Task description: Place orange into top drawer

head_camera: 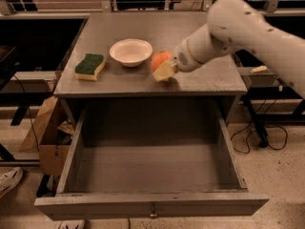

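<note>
My gripper has the orange. Next, I let it go on the top drawer's bare bottom near its front panel (194, 167), towards my arm's side.
The orange (160, 58) is at the middle of the grey tabletop, just right of the cream-white bowl. My gripper (163, 69) comes in from the right on the white arm and is closed around the orange, one pale finger (164, 72) in front of it. The orange looks slightly raised off the tabletop. The top drawer (152, 205) is pulled fully out below the tabletop. Its inside is bare and its small knob is at the front centre.
A cream-white bowl (131, 51) and a green-and-yellow sponge (90, 66) sit on the tabletop (209, 80) left of the orange. A cardboard box (43, 135) stands on the floor at left, cables lie at right, and a shoe (9, 180) is at lower left.
</note>
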`<act>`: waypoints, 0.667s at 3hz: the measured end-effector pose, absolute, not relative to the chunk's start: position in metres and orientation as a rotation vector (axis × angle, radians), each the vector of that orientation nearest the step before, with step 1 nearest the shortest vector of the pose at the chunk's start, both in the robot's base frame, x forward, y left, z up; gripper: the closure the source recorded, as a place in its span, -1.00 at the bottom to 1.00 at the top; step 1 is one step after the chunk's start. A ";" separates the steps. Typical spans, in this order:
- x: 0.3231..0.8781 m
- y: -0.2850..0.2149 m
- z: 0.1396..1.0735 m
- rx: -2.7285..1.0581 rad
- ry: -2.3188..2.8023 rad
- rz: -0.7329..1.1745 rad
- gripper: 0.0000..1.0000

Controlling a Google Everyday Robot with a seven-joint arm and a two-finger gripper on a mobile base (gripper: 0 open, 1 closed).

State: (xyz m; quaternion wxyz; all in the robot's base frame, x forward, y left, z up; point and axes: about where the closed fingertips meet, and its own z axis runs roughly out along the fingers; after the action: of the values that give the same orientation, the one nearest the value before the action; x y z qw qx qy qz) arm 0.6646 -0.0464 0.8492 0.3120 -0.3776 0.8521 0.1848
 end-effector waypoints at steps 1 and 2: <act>0.621 -0.090 0.869 -0.954 2.187 0.518 1.00; 0.565 -0.134 0.870 -0.985 2.158 0.563 1.00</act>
State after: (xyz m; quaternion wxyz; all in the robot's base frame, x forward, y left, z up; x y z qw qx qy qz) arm 0.5651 -0.1343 0.8698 0.3448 -0.3791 0.8309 0.2169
